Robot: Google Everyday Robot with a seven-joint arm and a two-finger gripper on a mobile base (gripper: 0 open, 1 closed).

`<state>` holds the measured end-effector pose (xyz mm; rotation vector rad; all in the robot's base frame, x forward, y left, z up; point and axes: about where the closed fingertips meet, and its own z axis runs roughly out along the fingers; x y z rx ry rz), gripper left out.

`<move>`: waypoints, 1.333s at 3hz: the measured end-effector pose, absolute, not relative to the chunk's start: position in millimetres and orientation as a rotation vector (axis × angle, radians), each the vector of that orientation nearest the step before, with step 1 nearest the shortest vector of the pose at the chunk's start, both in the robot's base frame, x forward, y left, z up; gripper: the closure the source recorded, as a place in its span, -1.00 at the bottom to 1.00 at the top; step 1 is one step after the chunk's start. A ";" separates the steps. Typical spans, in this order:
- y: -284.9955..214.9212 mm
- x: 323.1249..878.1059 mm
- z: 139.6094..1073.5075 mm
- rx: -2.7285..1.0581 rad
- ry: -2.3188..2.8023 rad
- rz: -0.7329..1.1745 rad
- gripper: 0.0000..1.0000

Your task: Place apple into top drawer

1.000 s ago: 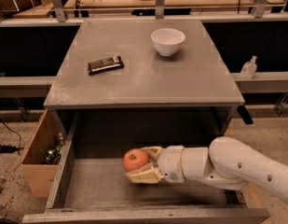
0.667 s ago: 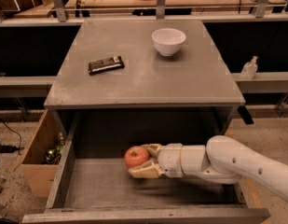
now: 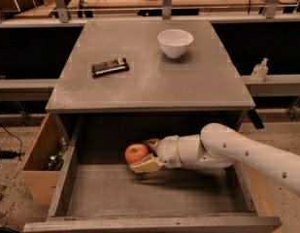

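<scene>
The apple will be released on the drawer's grey bottom near its back (image 3: 127, 154), toward the cardboard box side.
The apple (image 3: 136, 154), round and red-orange, is held between my gripper's tan fingers inside the open top drawer (image 3: 140, 193). My gripper (image 3: 143, 155) is shut on the apple and reaches in from the right on a white arm, a little above the drawer's grey floor near its back half. The drawer is pulled fully out below the grey cabinet top (image 3: 149, 81).
A white bowl (image 3: 175, 42) and a dark wrapped snack bar (image 3: 110, 67) lie on the cabinet top. A brown cardboard box (image 3: 40, 164) with items stands on the floor left of the drawer. A clear bottle (image 3: 259, 71) sits on the right shelf.
My gripper with the apple has shifted slightly back and down inside the drawer. Everything else stays in place.
</scene>
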<state>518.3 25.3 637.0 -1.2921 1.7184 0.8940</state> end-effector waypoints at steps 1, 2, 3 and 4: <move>39.5 526.8 625.3 -1.341 1.715 0.922 1.00; 52.1 530.8 615.0 -1.369 1.704 0.956 1.00; 53.5 531.0 614.6 -1.371 1.703 0.959 1.00; 55.4 530.2 614.3 -1.374 1.701 0.962 0.68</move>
